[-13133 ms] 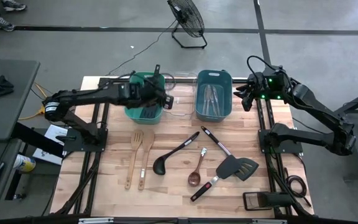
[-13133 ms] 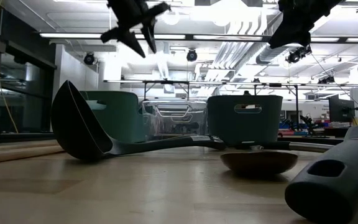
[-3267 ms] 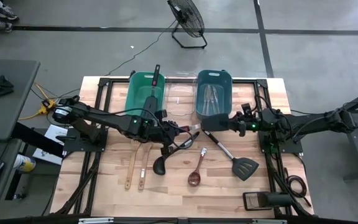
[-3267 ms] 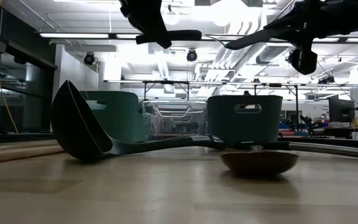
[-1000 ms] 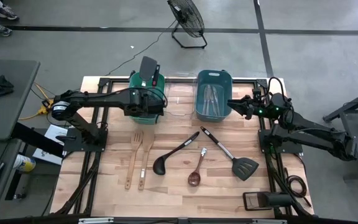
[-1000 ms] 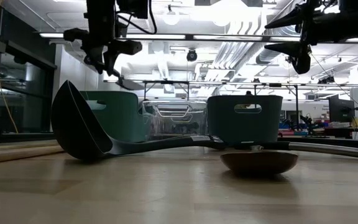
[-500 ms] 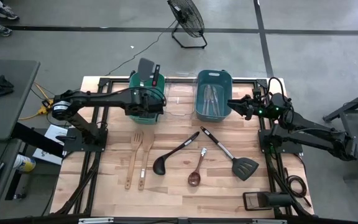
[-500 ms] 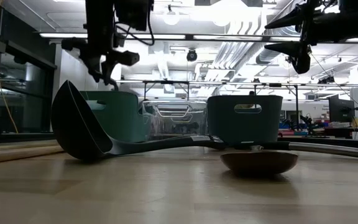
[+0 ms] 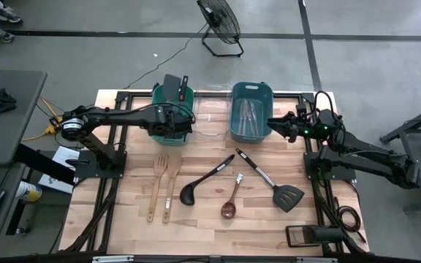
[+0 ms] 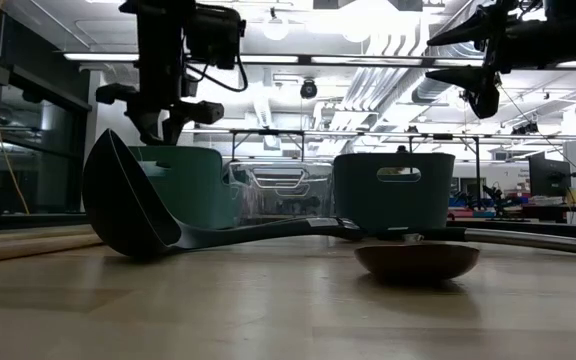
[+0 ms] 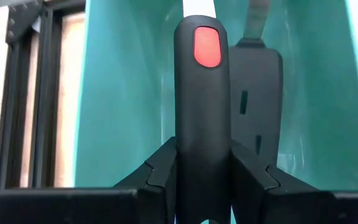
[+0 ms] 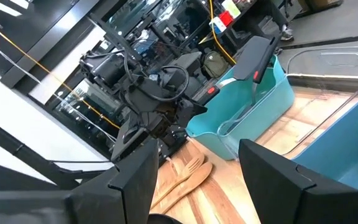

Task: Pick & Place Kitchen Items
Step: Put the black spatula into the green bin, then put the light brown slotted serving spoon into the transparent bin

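Observation:
My left gripper has the red-patched spatula. It will let go of it above the green bin's bottom, to drop alongside the second black slotted spatula (image 9: 171,104) (image 11: 220,70).
My left gripper (image 9: 172,115) is over the green bin (image 9: 156,109), shut on a black spatula handle with a red oval patch (image 11: 206,46). The spatula's grey blade (image 9: 172,83) sticks out past the bin's far wall. A second black slotted spatula (image 11: 257,112) lies inside the bin, and its red-marked handle (image 9: 183,93) rests on the far wall. My right gripper (image 9: 272,126) hovers open and empty beside the blue bin (image 9: 251,109). A black ladle (image 9: 207,179), a wooden spoon (image 9: 232,201), a slotted spatula (image 9: 272,184) and two wooden utensils (image 9: 161,183) lie on the table. My left gripper pinches the black handle's two long sides (image 11: 185,155) between its two fingers (image 11: 160,168), on the near side of the red patch. The fingers lie across the handle, pointing down into the green bin. The spatula is held above the green bin's floor, blade toward the far side.
A clear bin (image 9: 210,109) stands between the green and blue bins. Silver cutlery (image 9: 248,111) lies in the blue bin. In the low view the ladle's bowl (image 10: 128,200) and the wooden spoon's bowl (image 10: 416,260) rest on the table in front of the bins.
My left gripper has come down over the green bin with the spatula still in its fingers. The spatula's blade has come to the green bin's far side.

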`<state>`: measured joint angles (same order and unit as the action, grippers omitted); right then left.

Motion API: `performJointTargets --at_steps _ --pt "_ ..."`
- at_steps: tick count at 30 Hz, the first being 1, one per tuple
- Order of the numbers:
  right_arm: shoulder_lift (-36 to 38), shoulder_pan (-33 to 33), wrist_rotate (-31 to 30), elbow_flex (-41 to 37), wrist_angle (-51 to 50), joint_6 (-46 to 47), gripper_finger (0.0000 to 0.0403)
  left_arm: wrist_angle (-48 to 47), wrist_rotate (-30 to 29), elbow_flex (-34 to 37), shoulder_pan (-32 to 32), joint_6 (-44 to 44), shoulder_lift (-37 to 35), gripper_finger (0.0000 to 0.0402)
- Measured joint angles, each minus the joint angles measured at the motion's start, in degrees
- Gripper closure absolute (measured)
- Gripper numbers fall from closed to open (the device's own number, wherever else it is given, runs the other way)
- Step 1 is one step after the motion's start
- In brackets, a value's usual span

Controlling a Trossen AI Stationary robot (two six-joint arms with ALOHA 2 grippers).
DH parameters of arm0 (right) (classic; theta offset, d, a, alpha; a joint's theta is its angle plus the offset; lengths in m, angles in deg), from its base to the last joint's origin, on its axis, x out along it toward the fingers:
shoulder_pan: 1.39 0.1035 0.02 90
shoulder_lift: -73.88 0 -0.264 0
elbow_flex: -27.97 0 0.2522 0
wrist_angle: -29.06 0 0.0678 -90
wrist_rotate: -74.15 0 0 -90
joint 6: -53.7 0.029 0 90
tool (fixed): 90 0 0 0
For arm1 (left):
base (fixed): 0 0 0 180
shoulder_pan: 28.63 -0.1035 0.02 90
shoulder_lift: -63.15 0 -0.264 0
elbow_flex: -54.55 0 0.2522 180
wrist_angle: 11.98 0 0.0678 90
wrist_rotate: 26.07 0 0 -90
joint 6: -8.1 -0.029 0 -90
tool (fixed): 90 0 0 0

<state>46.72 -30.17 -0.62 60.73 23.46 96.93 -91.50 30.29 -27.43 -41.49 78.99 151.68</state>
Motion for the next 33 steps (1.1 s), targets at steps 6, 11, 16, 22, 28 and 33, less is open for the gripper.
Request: performJointTargets --at_steps 6,11,16,22,28,33 --pt "0.0 0.0 0.0 0.0 -0.16 -0.11 0.0188 0.84 1.44 1.25 0.02 0.25 0.0 0.0305" --pt "0.0 0.0 0.0 0.0 -0.2 -1.08 0.0188 1.55 2.08 2.12 0.11 0.27 0.0 0.0306" --pt "0.0 0.0 0.0 0.0 -0.2 -1.1 0.0188 1.76 2.72 2.75 0.11 0.25 0.0 0.0306" --pt "0.0 0.0 -0.01 0.0 -0.2 -1.3 0.0188 1.72 3.09 3.53 0.11 0.77 0.0 0.0306" --pt "0.0 0.0 0.0 0.0 -0.2 -1.3 0.0188 1.6 3.31 3.53 0.09 1.39 0.0 0.0245" --pt "-0.02 0.0 0.0 0.0 -0.2 -1.3 0.0188 1.63 3.58 3.53 0.09 1.39 0.0 0.0208"
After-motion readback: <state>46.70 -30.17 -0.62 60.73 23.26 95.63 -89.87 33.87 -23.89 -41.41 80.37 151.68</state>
